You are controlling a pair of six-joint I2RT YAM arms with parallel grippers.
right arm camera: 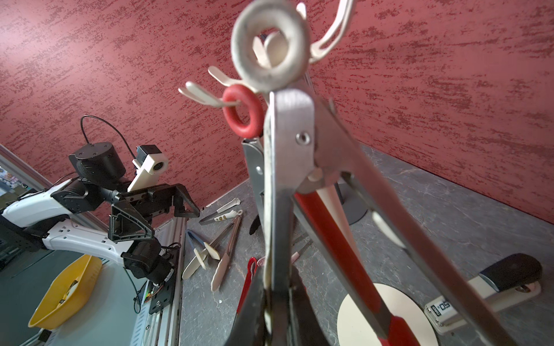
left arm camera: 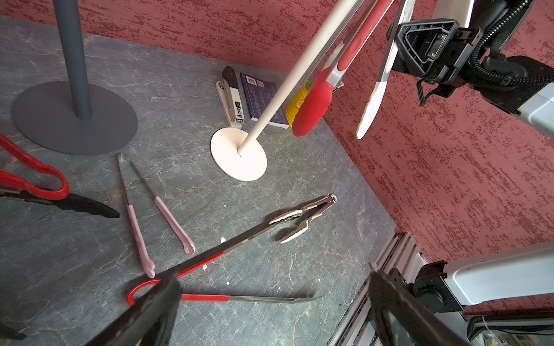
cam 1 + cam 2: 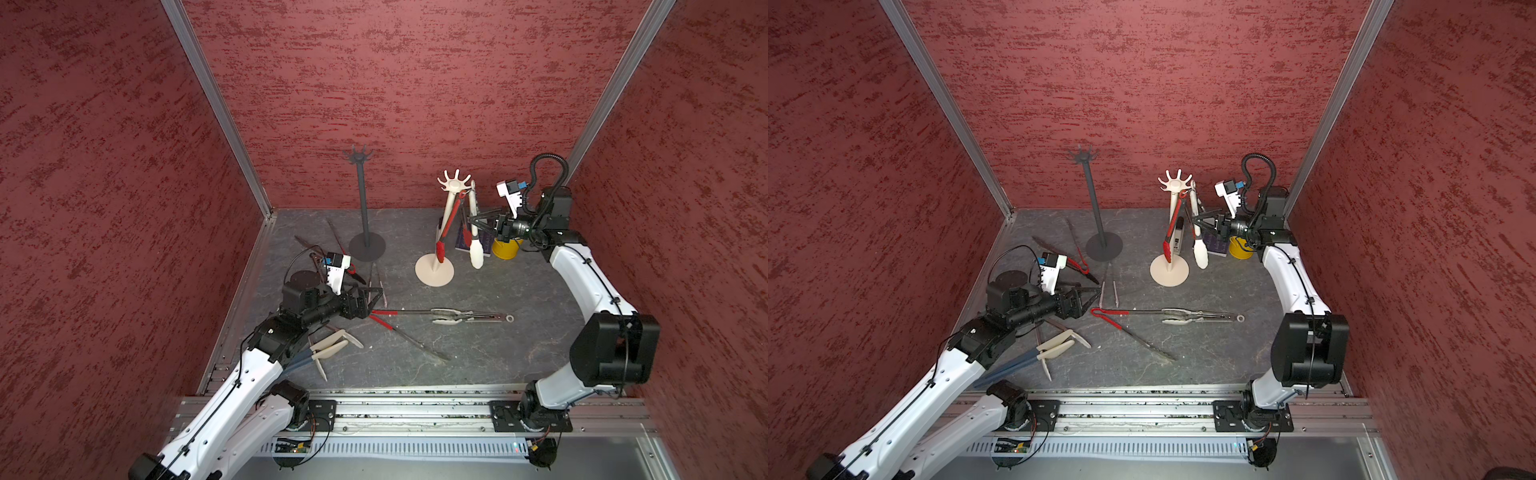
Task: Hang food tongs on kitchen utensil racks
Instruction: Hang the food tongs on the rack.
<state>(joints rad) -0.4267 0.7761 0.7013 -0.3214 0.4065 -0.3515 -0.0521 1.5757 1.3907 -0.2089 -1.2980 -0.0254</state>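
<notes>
My right gripper should lower the cream-tipped food tongs onto a hook beside the red tongs on the cream-white rack (image 3: 471, 223), and only then release them.
My right gripper (image 3: 471, 220) (image 1: 277, 302) is shut on cream-tipped food tongs (image 3: 476, 249), held upright beside the crown of the cream-white rack (image 3: 447, 214). Their grey ring (image 1: 269, 81) is at the crown, and a cream hook shows through its hole. Red tongs (image 3: 439, 251) hang from that rack by a red ring (image 1: 242, 130). The dark grey rack (image 3: 363, 195) carries nothing. My left gripper (image 3: 376, 302) (image 2: 271, 278) is open, low over the looped end of red-handled tongs (image 2: 207, 298) lying on the table. Several more tongs lie around them, among them a pink-handled pair (image 2: 168, 215).
A yellow cup (image 3: 506, 248), a stapler (image 2: 232, 96) and a purple book (image 2: 262, 99) sit behind the cream rack's base. Cream and blue tongs (image 3: 332, 347) lie under my left arm. Red walls close three sides; an aluminium rail (image 3: 415, 409) runs along the front.
</notes>
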